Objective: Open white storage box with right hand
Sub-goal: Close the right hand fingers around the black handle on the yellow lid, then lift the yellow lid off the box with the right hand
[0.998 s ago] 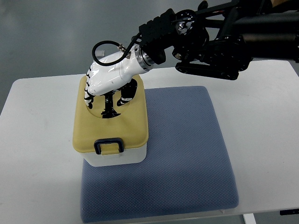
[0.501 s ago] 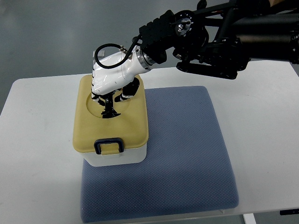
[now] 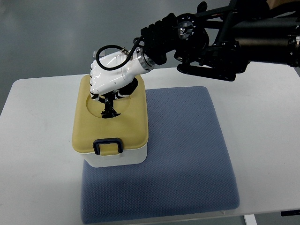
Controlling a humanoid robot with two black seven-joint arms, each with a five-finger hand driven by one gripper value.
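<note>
Next, I release the yellow lid from my right gripper on the blue mat's far half [image 3: 189, 106], beside the white storage box.
The white storage box [image 3: 117, 158] stands on the left part of a blue mat, closed by a yellow lid [image 3: 132, 126]. A dark blue latch [image 3: 108, 146] sits at the lid's front edge. A black handle [image 3: 108, 111] rises from a round recess in the middle of the lid. My right hand [image 3: 108, 96], white with black joints, reaches in from the upper right and hangs over the back half of the lid. Its fingers are curled into a fist around the top of the black handle. The hand hides the rear of the recess.
The blue mat [image 3: 187, 150] covers the middle of the white table [image 3: 37, 140]. My black right forearm [image 3: 220, 42] spans the upper right above the table's far edge. Grey floor lies beyond the table.
The right hand's fingers, spread over the lid's left side a second ago, have curled in around the black handle. The hand has stayed almost in place. The box stays in place.
</note>
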